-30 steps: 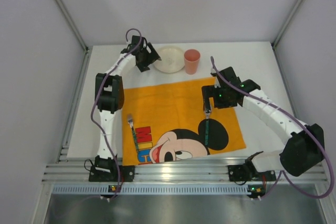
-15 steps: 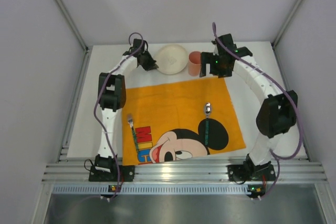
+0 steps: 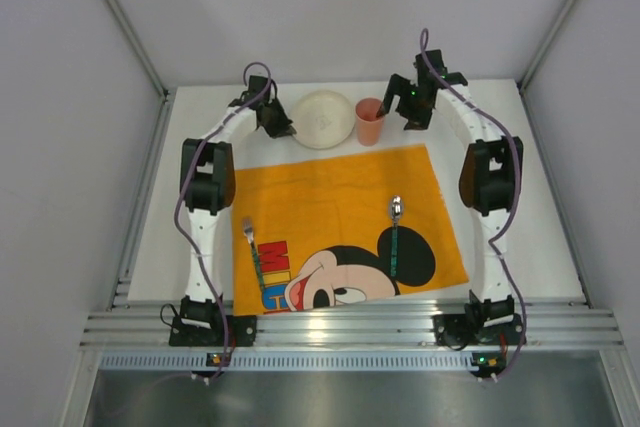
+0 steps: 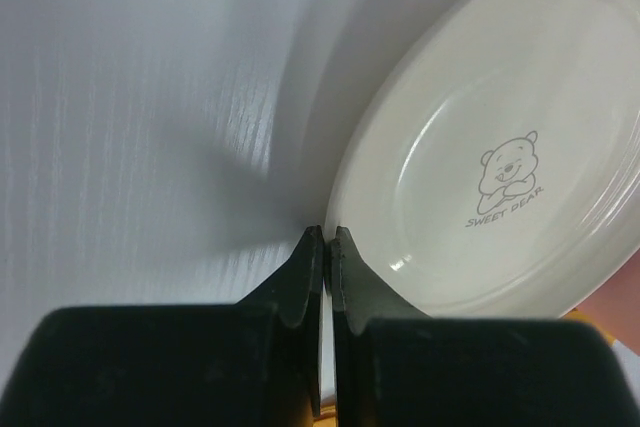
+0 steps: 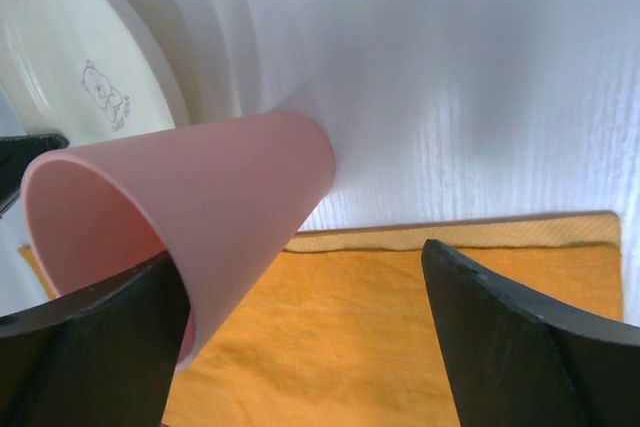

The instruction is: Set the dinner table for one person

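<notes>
My left gripper is holding the cream plate, now tilted behind the cloth. It will set it down on the orange cloth (image 3: 338, 243) between the fork and the spoon.
On the white dinner table (image 3: 505, 222) lies an orange Mickey Mouse cloth (image 3: 330, 202) with a fork (image 3: 254, 252) on its left and a spoon (image 3: 396, 235) on its right. Behind the cloth, a cream plate (image 3: 325, 117) with a bear print (image 4: 500, 177) is tilted. My left gripper (image 3: 281, 127) (image 4: 327, 239) is shut on its left rim. The pink cup (image 3: 369, 120) (image 5: 210, 207) stands beside the plate. My right gripper (image 3: 396, 113) (image 5: 300, 252) is open. One finger (image 5: 90, 347) is inside the cup's mouth. The other finger (image 5: 520, 347) is well outside its wall.
Grey enclosure walls stand close behind the plate and cup and along both sides. An aluminium rail (image 3: 340, 327) with both arm bases runs along the near edge. Bare white tabletop (image 3: 165, 237) flanks the cloth left and right.
My right arm left the spoon on the cloth and swung up to the cup, its jaws starting to narrow. The left gripper closed on the plate's rim and tipped it a little.
</notes>
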`<state>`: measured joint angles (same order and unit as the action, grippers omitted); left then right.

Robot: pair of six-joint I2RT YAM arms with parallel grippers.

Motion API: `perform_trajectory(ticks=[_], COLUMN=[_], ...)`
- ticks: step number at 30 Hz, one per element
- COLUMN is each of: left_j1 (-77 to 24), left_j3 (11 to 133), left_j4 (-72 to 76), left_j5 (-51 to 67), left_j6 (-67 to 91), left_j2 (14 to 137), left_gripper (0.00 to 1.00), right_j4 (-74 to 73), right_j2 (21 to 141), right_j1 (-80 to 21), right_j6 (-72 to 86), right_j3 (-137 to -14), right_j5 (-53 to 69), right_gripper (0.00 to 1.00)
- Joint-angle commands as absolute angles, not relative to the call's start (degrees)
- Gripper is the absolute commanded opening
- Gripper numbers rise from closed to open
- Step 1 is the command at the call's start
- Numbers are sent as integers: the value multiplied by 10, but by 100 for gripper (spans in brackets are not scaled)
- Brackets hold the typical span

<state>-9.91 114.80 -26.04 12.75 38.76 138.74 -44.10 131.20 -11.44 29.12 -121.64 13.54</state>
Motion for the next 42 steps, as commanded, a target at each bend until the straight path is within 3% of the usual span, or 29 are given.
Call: perform_trajectory(ticks=[1,2,3,5,6,7,11,22,26,33,34,35,36,39,42], left_j1=[-97,-97,-99,-104,-112,-118,-150,-259,-292,-324,-326,-328,-330,-337,-336], left_j3=[1140,1141,1143,1145,1143,1142,1088,730,597,519,519,524,526,537,552], left_j4=[-273,-276,-277,-288,-293,-298,-320,-350,-334,-312,-315,-318,-326,-336,-354], left_j5=[124,122,114,100,96,91,65,97,113,86,83,73,69,45,27], left_j6=[358,355,353,345,342,338,320,316,339,361,363,368,369,375,378], left_j2=[1325,1317,1307,1273,1262,1240,1161,927,885,874,879,880,880,867,848], left_gripper=[0,0,0,0,0,0,0,0,0,0,5,20,49,88,91], right_j4=[-416,-415,-416,-415,-415,-414,-412,-473,-512,-492,-490,-486,-483,-476,-476], right_j2=[1321,1320,1317,1308,1296,1290,1261,1136,1098,1044,1044,1044,1043,1053,1069], right_j1=[-126,-127,-126,-127,-125,-125,-120,-69,-66,-66,-66,-67,-66,-67,-66], right_j6=[316,316,316,311,306,303,294,236,218,209,209,209,208,200,197], right_j3=[-1241,-1236,-1225,-1214,-1205,-1202,-1199,-1175,-1148,-1020,-1014,-1009,-999,-987,-978], right_j5=[149,142,138,115,108,103,87,32,2,-7,-5,-3,-3,-4,-4], right_gripper=[89,79,50,24,4,0,0,0,0,0,0,0,0,0,0])
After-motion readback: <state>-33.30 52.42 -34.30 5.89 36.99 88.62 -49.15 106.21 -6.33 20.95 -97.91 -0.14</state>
